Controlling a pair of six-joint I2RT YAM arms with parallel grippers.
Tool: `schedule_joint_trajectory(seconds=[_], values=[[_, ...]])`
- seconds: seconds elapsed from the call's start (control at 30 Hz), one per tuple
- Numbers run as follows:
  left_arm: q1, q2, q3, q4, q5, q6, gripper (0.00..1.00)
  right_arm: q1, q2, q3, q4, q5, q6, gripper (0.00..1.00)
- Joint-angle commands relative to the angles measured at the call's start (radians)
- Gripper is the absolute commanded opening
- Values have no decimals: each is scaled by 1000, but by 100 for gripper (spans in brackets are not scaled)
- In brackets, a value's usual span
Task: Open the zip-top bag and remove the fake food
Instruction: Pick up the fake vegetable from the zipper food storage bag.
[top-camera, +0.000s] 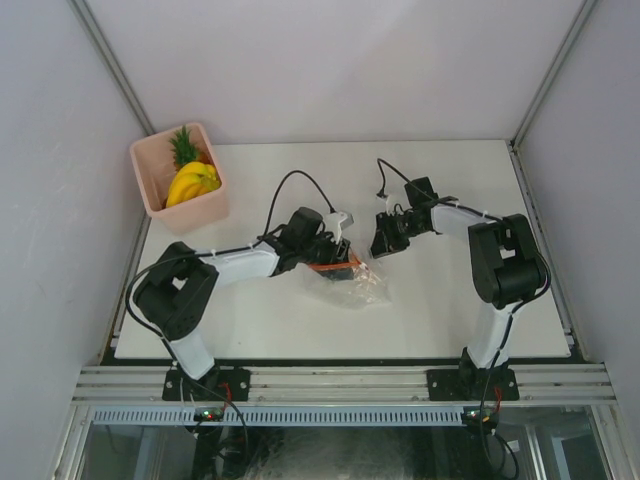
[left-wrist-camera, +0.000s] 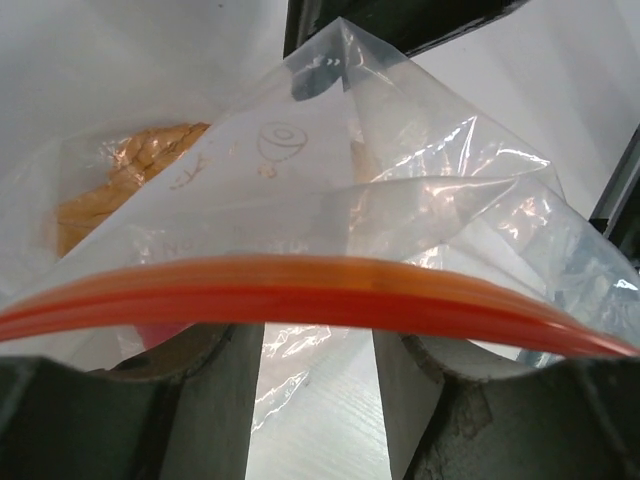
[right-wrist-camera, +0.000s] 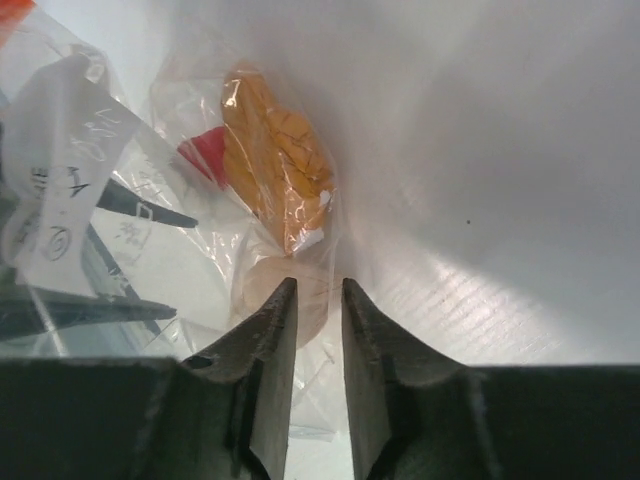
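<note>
My right gripper sits on the bag's side film beside the pale round piece, so it should open and take the bag's loose corner (top-camera: 386, 297) to steady it for my left gripper.
The clear zip-top bag (top-camera: 358, 286) lies mid-table, its red-orange zip strip (top-camera: 334, 268) at my left gripper (top-camera: 338, 258). In the left wrist view the strip (left-wrist-camera: 300, 290) runs across both fingertips of that gripper (left-wrist-camera: 318, 330); the fingers stand apart, with table showing between them. Inside the bag are an orange ridged piece of fake food (right-wrist-camera: 275, 160), a red bit (right-wrist-camera: 205, 155) and a pale round piece (right-wrist-camera: 260, 285). My right gripper (top-camera: 385, 240) hovers at the bag's far end. Its fingers (right-wrist-camera: 317, 283) are narrowly apart, with clear film between them.
A pink square bin (top-camera: 195, 211) stands at the far left corner and holds a yellow banana bunch (top-camera: 193, 183) and a pineapple with a green top (top-camera: 183, 148). Grey walls enclose the table on three sides.
</note>
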Motion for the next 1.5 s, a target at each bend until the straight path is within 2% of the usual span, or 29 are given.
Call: schedule_joint_trajectory(seconds=[0.0, 0.2, 0.3, 0.4, 0.5, 0.6, 0.7, 0.77, 0.9, 1.0, 1.2, 1.47], values=[[-37, -43, 16, 40, 33, 39, 51, 4, 0, -8, -37, 25, -35, 17], [-111, -46, 7, 80, -33, 118, 56, 11, 4, -11, -72, 3, -50, 5], [-125, -58, -36, 169, -35, 163, 57, 12, -7, -16, -73, -44, -38, 3], [-140, -85, -127, 323, -9, 252, 57, -17, -60, -16, -63, -78, -44, 4], [-146, -95, -217, 479, 5, 313, 57, -63, -136, -22, -60, -77, -107, 9], [-148, -79, -252, 550, -9, 357, 58, -122, -215, -42, -49, -91, -166, 18], [-154, -60, -291, 648, -19, 395, 58, -125, -283, -70, -53, 18, -245, 33], [-162, -51, -320, 723, -29, 412, 59, -115, -269, -73, -87, 78, -256, 35], [-190, -48, -363, 853, -78, 459, 63, -100, -182, -45, -181, 137, -276, 31], [-220, -51, -371, 871, -110, 509, 64, -87, -170, -44, -213, 158, -295, 27], [-252, -2, -353, 887, -119, 545, 66, -31, -124, -42, -258, 172, -321, 8], [-255, 50, -334, 906, -37, 514, 54, 24, -85, -32, -271, 106, -311, 4]])
